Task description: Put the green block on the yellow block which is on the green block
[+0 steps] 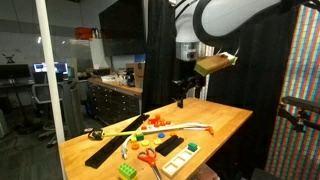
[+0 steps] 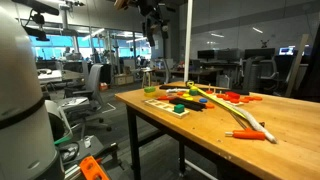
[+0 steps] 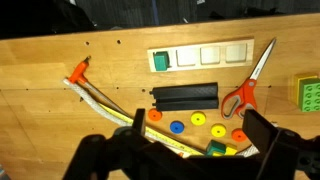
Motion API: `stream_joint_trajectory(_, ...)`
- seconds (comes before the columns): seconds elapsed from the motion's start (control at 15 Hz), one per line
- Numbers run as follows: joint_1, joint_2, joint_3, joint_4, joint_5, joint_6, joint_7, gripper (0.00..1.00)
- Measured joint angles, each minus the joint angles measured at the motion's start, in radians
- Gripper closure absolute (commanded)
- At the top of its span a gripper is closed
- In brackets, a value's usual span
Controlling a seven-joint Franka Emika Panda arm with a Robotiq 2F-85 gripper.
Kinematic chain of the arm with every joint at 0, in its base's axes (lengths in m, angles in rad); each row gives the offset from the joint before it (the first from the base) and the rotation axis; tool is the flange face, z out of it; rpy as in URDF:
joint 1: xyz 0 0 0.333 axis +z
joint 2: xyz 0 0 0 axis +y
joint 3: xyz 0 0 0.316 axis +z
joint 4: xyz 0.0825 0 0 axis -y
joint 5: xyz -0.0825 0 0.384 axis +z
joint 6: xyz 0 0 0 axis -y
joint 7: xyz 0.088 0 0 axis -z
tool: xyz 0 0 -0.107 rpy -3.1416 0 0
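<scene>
The small green block (image 1: 192, 147) (image 3: 160, 61) is in the end compartment of the tray. My gripper should go to it next and close on its sides.
My gripper (image 3: 199, 126) is open and empty, high above the wooden table; it also shows in both exterior views (image 1: 183, 93) (image 2: 156, 28). In the wrist view a small green block (image 3: 160, 61) sits in the left end of a wooden tray (image 3: 200, 56) with white squares. Lower down, between my fingers in the picture, a green block (image 3: 215, 146) and a yellow block (image 3: 230, 151) sit together, partly hidden by the gripper; I cannot tell how they are stacked. A larger green studded brick (image 3: 308, 93) lies at the right edge.
Orange-handled scissors (image 3: 245, 85) lie right of two black bars (image 3: 185, 95). Coloured discs (image 3: 197, 120) lie below the bars. A T-handled tool (image 3: 100, 100) with an orange end runs at the left. The table (image 1: 220, 125) edge is close to the objects.
</scene>
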Motion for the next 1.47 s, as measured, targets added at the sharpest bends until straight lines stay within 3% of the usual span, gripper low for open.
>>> stream_joint_trajectory(0.73,0.002,-0.005,-0.029,-0.017,-0.016,0.015,-0.005,0.00)
stream_joint_trajectory(1.2,0.002,0.008,-0.165,-0.133,-0.040,0.205,-0.119,0.00)
stream_joint_trajectory(1.47,0.003,0.050,-0.255,-0.167,0.027,0.284,-0.224,0.00)
